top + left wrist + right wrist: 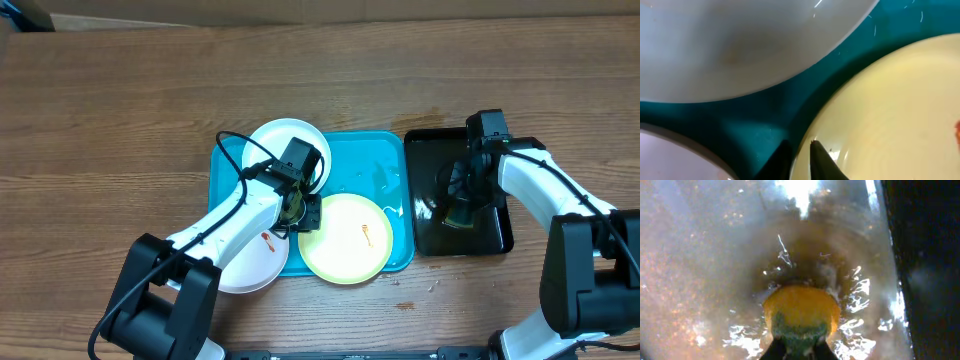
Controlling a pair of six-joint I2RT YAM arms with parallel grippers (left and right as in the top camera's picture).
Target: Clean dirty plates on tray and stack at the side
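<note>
Next, I open my left gripper, as the pale yellow plate's front rim sticks out past the turquoise tray's edge, let the plate settle inside and grip its side (801, 142) again before wiping.
The turquoise tray (385, 165) holds a pale yellow plate (345, 240) with a small orange smear. A white plate (272, 143) lies at its back left. A second white plate (245, 265), with a red smear, is at the front left. My left gripper (303, 213) is shut on the pale yellow plate's left rim. In the left wrist view the fingers (800, 152) straddle that rim (890, 110), over the tray floor (765, 117). My right gripper (462, 208) is shut on a yellow and green sponge (801, 307), which it holds in shallow water.
A smaller black tray (500, 238) stands right of the turquoise tray and holds water (700, 255). Wet spots lie on the turquoise tray's right part. Bare wooden table surrounds both trays.
</note>
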